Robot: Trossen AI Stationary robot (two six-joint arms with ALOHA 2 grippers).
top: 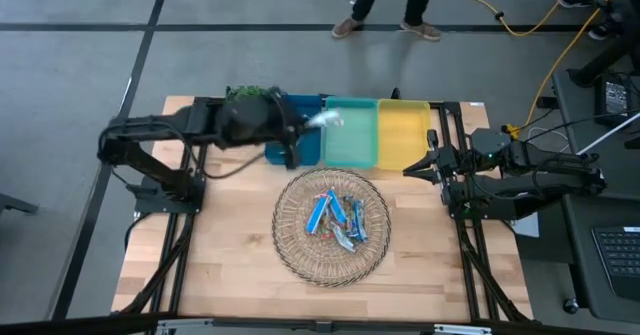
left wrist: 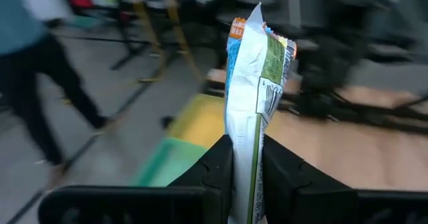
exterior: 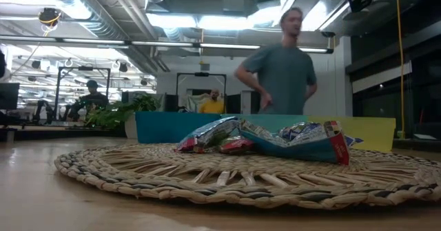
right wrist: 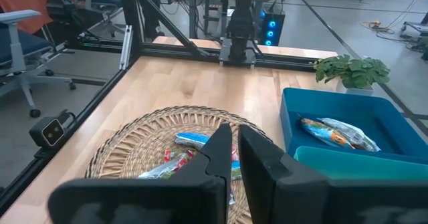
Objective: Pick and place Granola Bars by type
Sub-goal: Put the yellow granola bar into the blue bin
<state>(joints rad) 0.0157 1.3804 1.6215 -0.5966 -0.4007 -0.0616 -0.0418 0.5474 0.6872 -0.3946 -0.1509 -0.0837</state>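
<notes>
The robot's left gripper will release the silver-white granola bar around the middle of the blue tray (top: 292, 122), beside the bar there.
Several granola bars (top: 335, 218) in blue, silver and red wrappers lie piled on a round woven mat (top: 290, 245), also seen in the low view (exterior: 275, 138). At the table's far side stand a blue tray (top: 305, 145), a teal tray (top: 352, 145) and a yellow tray (top: 402, 140) in a row. Two bars lie in the blue tray. My left gripper (top: 303, 125) is raised over the blue tray, shut on a silver-white granola bar (left wrist: 257, 70). My right gripper (top: 415, 167) waits slightly open near the yellow tray. My left gripper pinches one end of the silver-white bar's wrapper (left wrist: 246, 154) between its two fingers (left wrist: 217, 164). The fingers come nearly level from the table's left. The bar sticks out past the fingertips, edge-on between them, lifted clear above the blue and teal trays (top: 325, 120).
A green leafy plant (top: 250, 93) stands at the far left of the trays, close under my left arm. A person (exterior: 282, 65) stands beyond the table's far edge. Black frame rails (top: 185, 235) run along both sides of the table.
</notes>
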